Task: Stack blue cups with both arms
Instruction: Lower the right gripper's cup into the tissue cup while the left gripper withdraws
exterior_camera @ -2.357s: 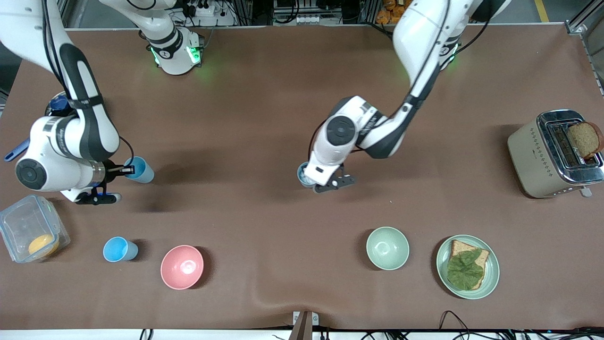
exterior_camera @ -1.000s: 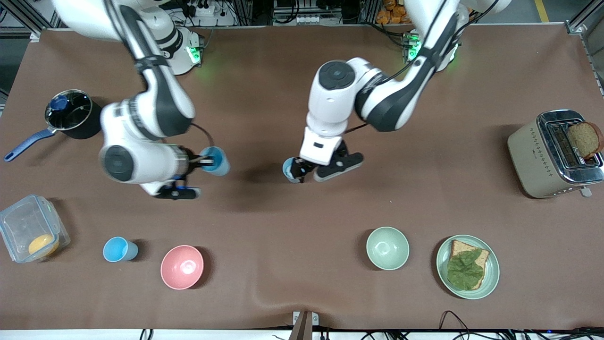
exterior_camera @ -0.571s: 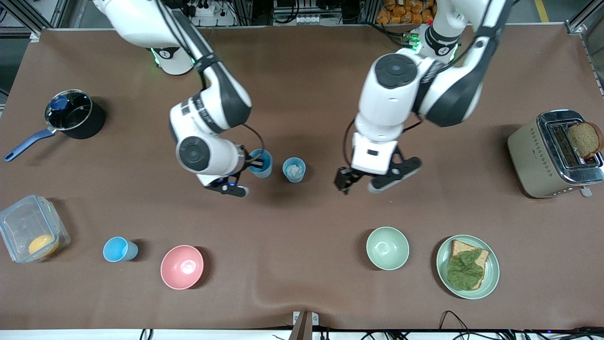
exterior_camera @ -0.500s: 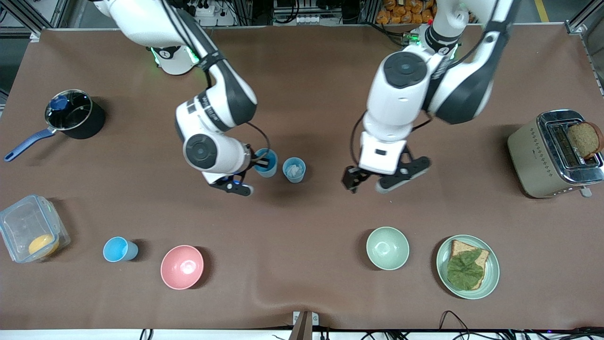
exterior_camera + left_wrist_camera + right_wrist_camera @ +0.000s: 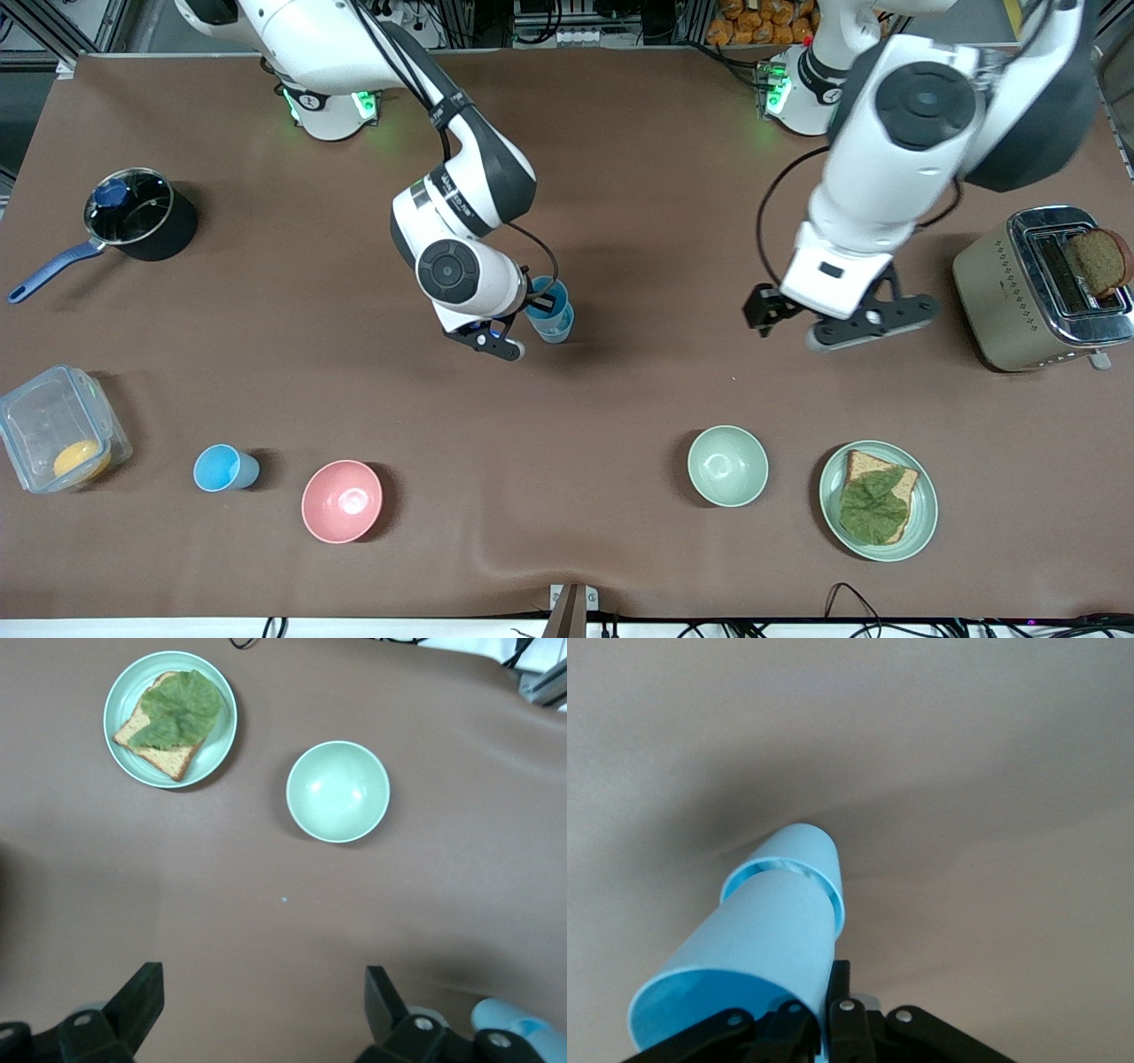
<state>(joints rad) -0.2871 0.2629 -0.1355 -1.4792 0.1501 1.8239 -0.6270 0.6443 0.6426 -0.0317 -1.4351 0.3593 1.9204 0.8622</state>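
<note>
Next, I release the light-blue cup from my right gripper inside the greyer blue cup (image 5: 553,321) (image 5: 794,858) that is standing in the middle of the table.
My right gripper (image 5: 542,307) is shut on the rim of a light-blue cup (image 5: 542,297) over the middle of the table. The right wrist view shows this held cup (image 5: 744,957) tilted, its base inside the mouth of a second blue cup (image 5: 806,850), with my right gripper (image 5: 824,992) clamped on its wall. That second, greyer cup (image 5: 556,326) stands on the table. A third blue cup (image 5: 221,468) stands beside the pink bowl (image 5: 342,501). My left gripper (image 5: 819,321) is open and empty, raised over bare table toward the toaster; in its wrist view (image 5: 261,988) nothing lies between the fingers.
A pale green bowl (image 5: 727,465) (image 5: 337,791) and a plate (image 5: 921,523) (image 5: 213,757) with bread and lettuce lie nearer the front camera. A toaster (image 5: 1001,292) stands at the left arm's end. A black pot (image 5: 133,217) and a clear container (image 5: 35,416) are at the right arm's end.
My right arm carried its blue cup across to the middle and onto the greyer cup. My left gripper let go of the greyer cup on the table and drew away toward the toaster.
</note>
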